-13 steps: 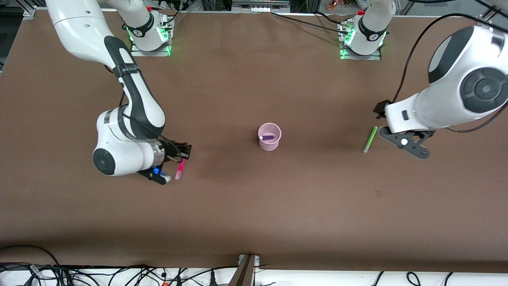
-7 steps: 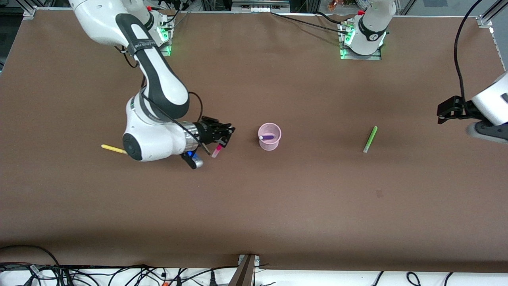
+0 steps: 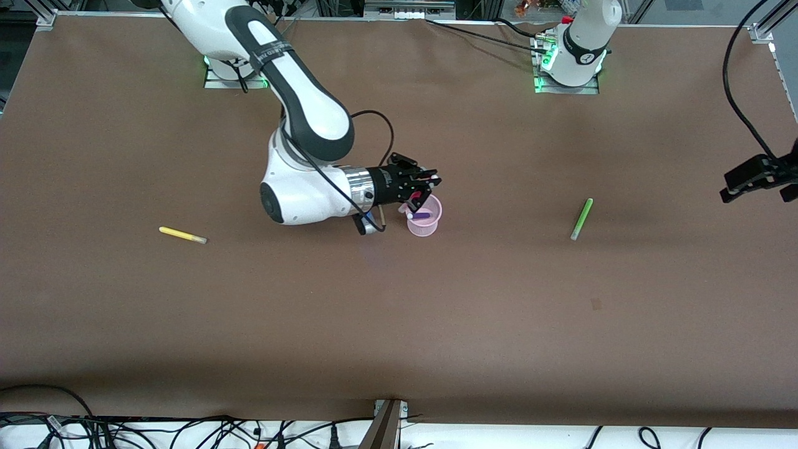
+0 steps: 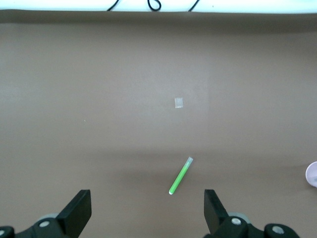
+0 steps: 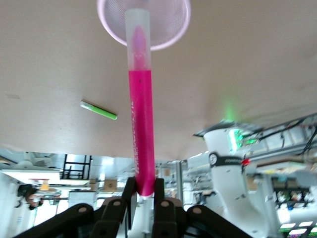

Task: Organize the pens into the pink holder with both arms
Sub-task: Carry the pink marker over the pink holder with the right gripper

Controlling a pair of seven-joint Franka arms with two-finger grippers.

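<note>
The robot's right gripper will release the magenta-pink pen inside the pink holder (image 3: 426,213) (image 5: 144,17), next to the dark purple pen.
My right gripper (image 3: 426,184) is shut on the magenta-pink pen (image 5: 141,124) and holds it tilted, its clear-capped tip over the mouth of the pink holder (image 3: 425,226). The right wrist view shows the holder's rim (image 5: 174,35) and the gripper (image 5: 144,191). The dark purple pen (image 3: 421,216) lies inside the holder. The yellow pen (image 3: 182,235) lies toward the right arm's end of the table. The light green pen (image 3: 581,219) lies toward the left arm's end. My left gripper (image 4: 147,218) is open and empty, high over the table beside the green pen (image 4: 180,176).
The brown table (image 3: 399,324) carries only the pens and holder. A small pale mark (image 4: 179,102) lies nearer the front camera than the green pen. Cables run along the front edge (image 3: 187,433). The arm bases (image 3: 567,59) stand at the back edge.
My right arm has carried the magenta pen from beside the yellow pen to over the holder. My left arm has drawn away from the green pen toward its end of the table.
</note>
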